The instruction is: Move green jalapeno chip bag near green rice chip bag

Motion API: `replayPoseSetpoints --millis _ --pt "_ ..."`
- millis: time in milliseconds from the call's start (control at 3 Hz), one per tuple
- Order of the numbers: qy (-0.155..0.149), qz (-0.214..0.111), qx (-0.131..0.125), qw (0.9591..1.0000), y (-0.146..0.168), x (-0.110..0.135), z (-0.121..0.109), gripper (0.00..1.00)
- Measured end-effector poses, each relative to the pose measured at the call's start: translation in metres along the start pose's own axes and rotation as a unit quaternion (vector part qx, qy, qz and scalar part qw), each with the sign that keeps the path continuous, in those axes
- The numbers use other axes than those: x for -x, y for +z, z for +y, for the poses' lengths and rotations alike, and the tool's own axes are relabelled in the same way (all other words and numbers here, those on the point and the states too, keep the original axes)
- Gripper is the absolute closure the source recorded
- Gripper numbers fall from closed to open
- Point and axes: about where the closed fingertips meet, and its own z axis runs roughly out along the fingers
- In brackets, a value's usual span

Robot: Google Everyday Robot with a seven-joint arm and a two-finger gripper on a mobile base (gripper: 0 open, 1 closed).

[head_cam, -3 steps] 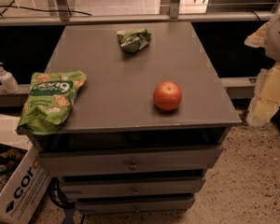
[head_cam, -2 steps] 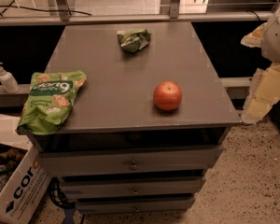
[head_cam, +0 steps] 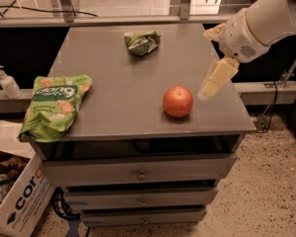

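The gripper needs to next move to the green jalapeno chip bag's end [head_cam: 153, 39] that faces the white arm and close there.
The green jalapeno chip bag [head_cam: 142, 42] is a small dark-green wrinkly bag lying at the far middle of the grey cabinet top [head_cam: 118, 88]. The green rice chip bag [head_cam: 55, 105] is large, flat and light green with white lettering. It lies at the front left corner, hanging a little over the edge. My gripper [head_cam: 213, 80] hangs from the white arm [head_cam: 266, 19] over the right side of the top, right of a red apple and well apart from both bags. It holds nothing that I can see.
A red apple [head_cam: 177, 101] sits at the front right of the top. Drawers [head_cam: 140, 172] are below. A cardboard box [head_cam: 12, 201] stands on the floor at the left, and a pump bottle [head_cam: 7, 82] sits on a ledge at the left.
My arm and gripper have moved in from the right edge and now reach over the right side of the cabinet top. The bags and the apple have not moved.
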Motion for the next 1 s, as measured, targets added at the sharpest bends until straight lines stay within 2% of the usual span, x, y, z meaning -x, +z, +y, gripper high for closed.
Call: replayPoseSetpoints --millis 333,667,1000 --pt "-0.007 -0.028 -0.001 0.9996 0.022 0.009 -0.021 0.0" --pt "-0.008 -0.03 0.0 0.9995 0.023 0.009 -0.021 0.0" --pt "-0.016 -0.061 -0.017 0.9979 0.027 0.02 -0.036 0.0"
